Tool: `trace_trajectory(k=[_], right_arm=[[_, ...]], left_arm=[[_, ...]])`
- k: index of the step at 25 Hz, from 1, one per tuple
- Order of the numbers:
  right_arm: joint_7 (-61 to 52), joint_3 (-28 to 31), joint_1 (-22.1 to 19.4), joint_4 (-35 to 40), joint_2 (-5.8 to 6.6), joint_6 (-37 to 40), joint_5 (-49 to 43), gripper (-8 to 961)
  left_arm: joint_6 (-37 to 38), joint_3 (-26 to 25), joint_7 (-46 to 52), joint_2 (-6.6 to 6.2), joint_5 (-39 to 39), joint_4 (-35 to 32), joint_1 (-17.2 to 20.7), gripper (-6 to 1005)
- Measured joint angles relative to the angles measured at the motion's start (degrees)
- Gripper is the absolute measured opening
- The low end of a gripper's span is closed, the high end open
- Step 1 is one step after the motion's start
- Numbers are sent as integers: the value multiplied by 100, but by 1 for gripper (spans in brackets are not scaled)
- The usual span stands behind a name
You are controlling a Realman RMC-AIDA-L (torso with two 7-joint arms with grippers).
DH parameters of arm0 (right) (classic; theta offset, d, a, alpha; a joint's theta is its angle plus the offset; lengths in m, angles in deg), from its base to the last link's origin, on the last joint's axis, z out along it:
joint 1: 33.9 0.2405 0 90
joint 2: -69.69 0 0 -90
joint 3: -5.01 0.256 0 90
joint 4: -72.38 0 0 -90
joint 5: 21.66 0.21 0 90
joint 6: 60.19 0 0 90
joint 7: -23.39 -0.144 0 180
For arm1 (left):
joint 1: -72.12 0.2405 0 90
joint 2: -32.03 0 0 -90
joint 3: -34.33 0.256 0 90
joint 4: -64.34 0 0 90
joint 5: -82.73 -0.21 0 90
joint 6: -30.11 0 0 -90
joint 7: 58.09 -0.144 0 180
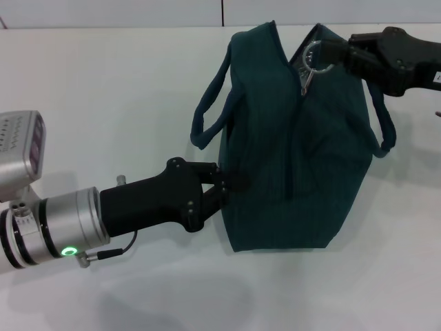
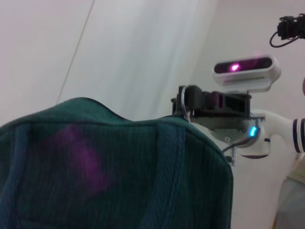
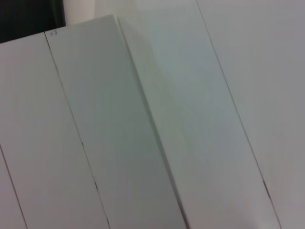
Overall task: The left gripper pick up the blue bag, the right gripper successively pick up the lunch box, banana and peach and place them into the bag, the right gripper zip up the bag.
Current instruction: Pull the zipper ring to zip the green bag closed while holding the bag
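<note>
I will use my left gripper, now pinching the blue bag by its outer edge while the bag's far end gapes, to regrip the bag's fabric further in before zipping (image 1: pixel 259 160) on.
The blue bag (image 1: pixel 296 158) stands upright on the white table, its top pulled together along the zipper. My left gripper (image 1: pixel 222 187) is shut on the fabric of the bag's near left side. At the bag's far top corner my right gripper (image 1: pixel 329 52) is shut on the zipper's metal ring pull (image 1: pixel 311 56). The left wrist view shows the bag (image 2: pixel 119 171) from close up, with the right gripper (image 2: pixel 188 102) and the ring pull (image 2: pixel 183 102) at its top edge. The lunch box, banana and peach are out of view.
One loop handle (image 1: pixel 207 110) hangs off the bag's left side and the other handle (image 1: pixel 384 127) off its right. The white table (image 1: pixel 103 103) ends at a far edge (image 1: pixel 138 26). The right wrist view shows only white panels (image 3: pixel 143 143).
</note>
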Motion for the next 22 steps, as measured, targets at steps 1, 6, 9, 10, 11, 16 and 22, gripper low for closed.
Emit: trace_trajectory(k=[1, 6, 9, 10, 11, 16, 22], right_arm=[[0, 0, 0, 1, 3, 0, 27, 5], [0, 0, 2, 8, 20, 86, 82, 4], [0, 0, 4, 10, 21, 130, 160, 4], [0, 0, 5, 4, 22, 130, 172, 4], [0, 0, 5, -6, 22, 132, 187, 4], [0, -32, 5, -25, 21, 147, 215, 4], [0, -59, 3, -26, 4, 211, 193, 4]], left_arm=[[-7, 22, -12, 0, 7, 0, -2, 65], [-43, 35, -44, 3, 25, 42, -2, 65], [-54, 35, -47, 5, 27, 69, -17, 64], [-54, 35, -50, 5, 27, 71, -18, 64], [-53, 34, -62, 5, 28, 70, -16, 64], [88, 23, -121, 9, 185, 149, 5, 63], [427, -2, -5, -29, 433, 153, 26, 154]])
